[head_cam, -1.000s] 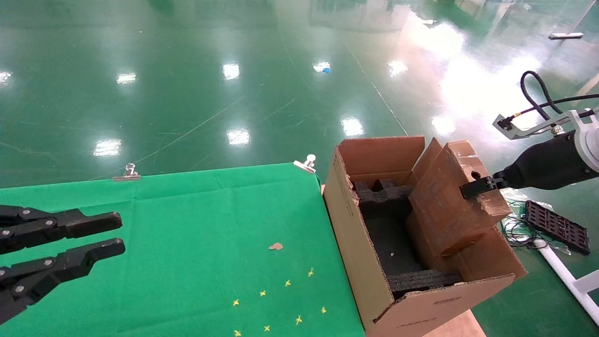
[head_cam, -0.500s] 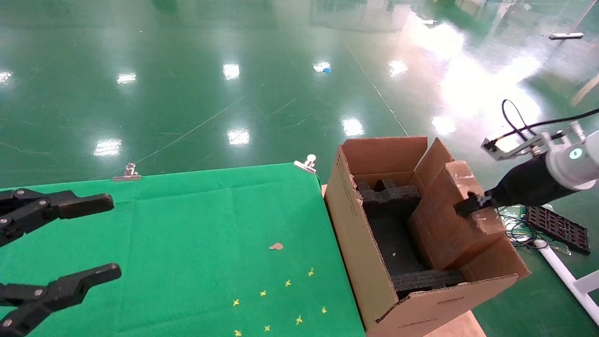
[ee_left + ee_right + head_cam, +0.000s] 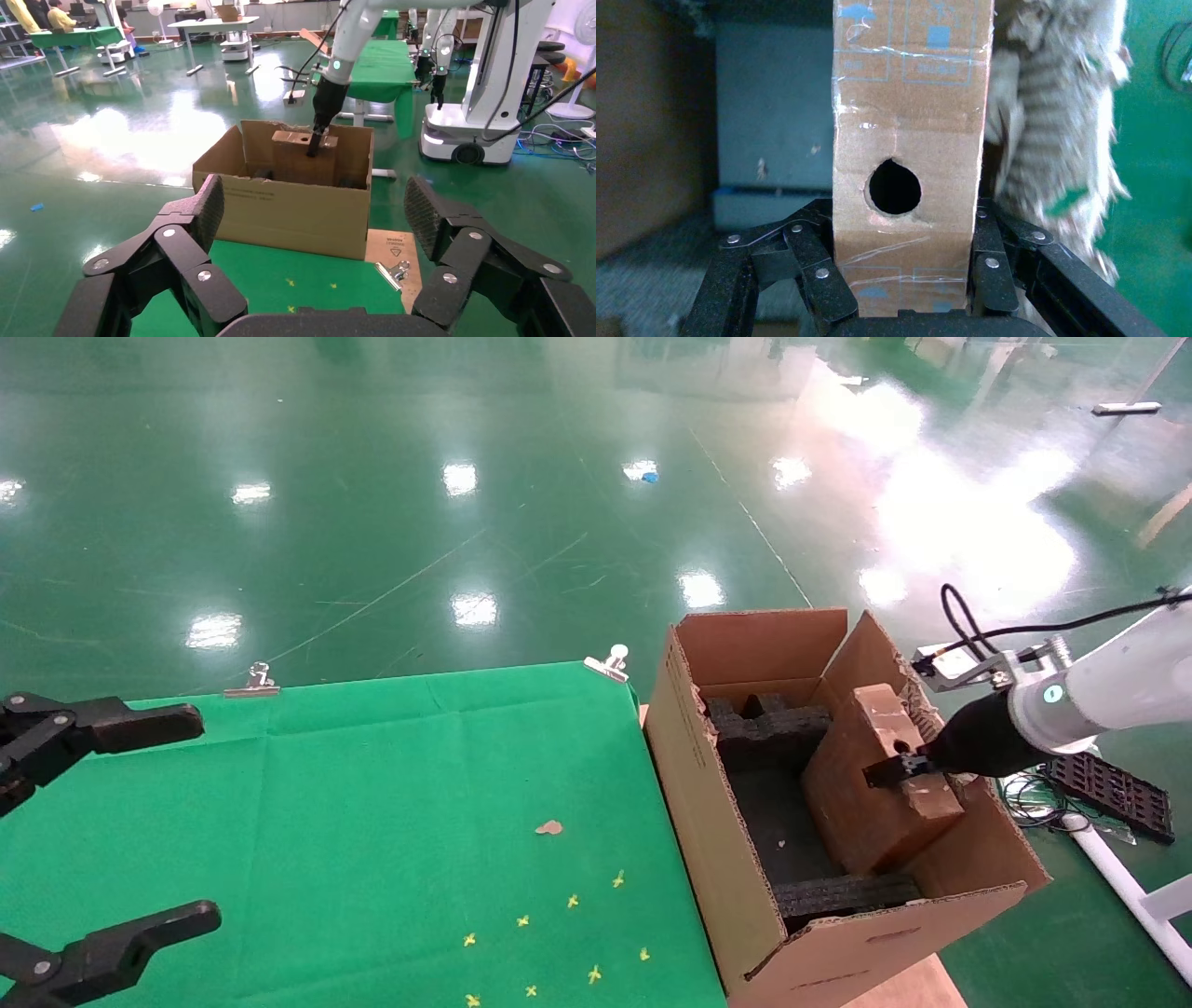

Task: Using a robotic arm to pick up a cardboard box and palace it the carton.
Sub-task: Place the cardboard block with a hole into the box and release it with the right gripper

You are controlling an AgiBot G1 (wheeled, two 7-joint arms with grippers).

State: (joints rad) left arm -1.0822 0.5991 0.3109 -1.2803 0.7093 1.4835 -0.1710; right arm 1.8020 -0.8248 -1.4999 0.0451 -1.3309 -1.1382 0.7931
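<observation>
Next, I let go of the cardboard box with my right gripper between the carton's black foam inserts [image 3: 846, 819], against the carton's side with the torn flap. The box is now tilted, partly inside the carton.
The carton [image 3: 708, 822] is a large brown box with upright flaps and black foam inserts [image 3: 773, 724], standing at the right end of the green table. My right gripper [image 3: 894, 771] on the white robotic arm [image 3: 1108, 686] is shut on the cardboard box [image 3: 871, 784], a slim brown taped block with a round hole, held tilted and partly down inside the carton beside its torn right flap. In the right wrist view the box [image 3: 909, 140] sits clamped between the fingers [image 3: 996, 274]. My left gripper [image 3: 84, 840] is open and empty over the table's left side.
Green cloth [image 3: 372, 803] covers the table, with small yellow marks [image 3: 568, 901], a brown scrap [image 3: 549, 827] and metal clips [image 3: 610, 661] at the far edge. A black tray [image 3: 1108, 786], cables and a white pole lie on the floor right of the carton.
My right gripper has lowered the cardboard box from above the carton's right flap down into the carton. My left gripper has opened wide.
</observation>
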